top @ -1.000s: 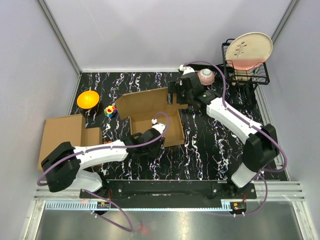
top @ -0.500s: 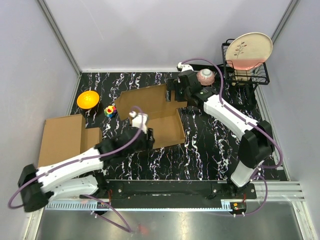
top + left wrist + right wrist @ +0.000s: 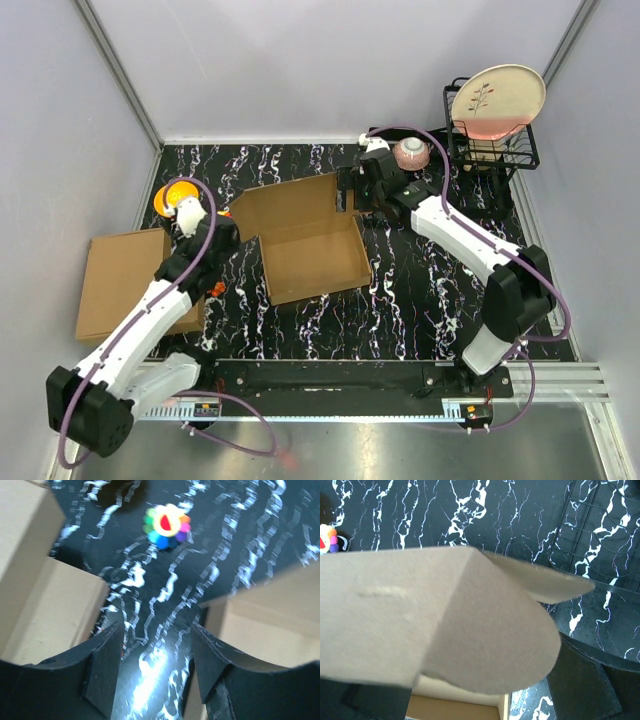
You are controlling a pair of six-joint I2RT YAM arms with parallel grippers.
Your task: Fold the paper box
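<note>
The robot's left gripper needs to next move to the colourful toy near the orange bowl and close on the toy's blue petals (image 3: 225, 213) (image 3: 167, 542).
The paper box (image 3: 310, 255) is brown corrugated cardboard, a shallow open tray in the middle of the table with its lid panel (image 3: 290, 205) raised at the back. My right gripper (image 3: 357, 190) stands open at the lid's right edge. In the right wrist view the lid's rounded tab (image 3: 485, 645) fills the frame and covers the space between the dark fingers (image 3: 587, 680). My left gripper (image 3: 215, 240) is open with nothing in it, left of the box. Its fingers (image 3: 102, 665) frame bare table, with the box corner (image 3: 270, 620) at the right.
A closed cardboard (image 3: 125, 280) box stands at the left edge. A colourful toy (image 3: 166, 524) and an orange bowl (image 3: 170, 195) sit beside my left wrist. A pink bowl (image 3: 412, 152) and a wire rack (image 3: 500, 150) holding a plate (image 3: 497, 100) are at the back right.
My left arm swung away from the box's front, over to the left near the toy, and its jaws opened wider. The right gripper stayed at the lid's edge.
</note>
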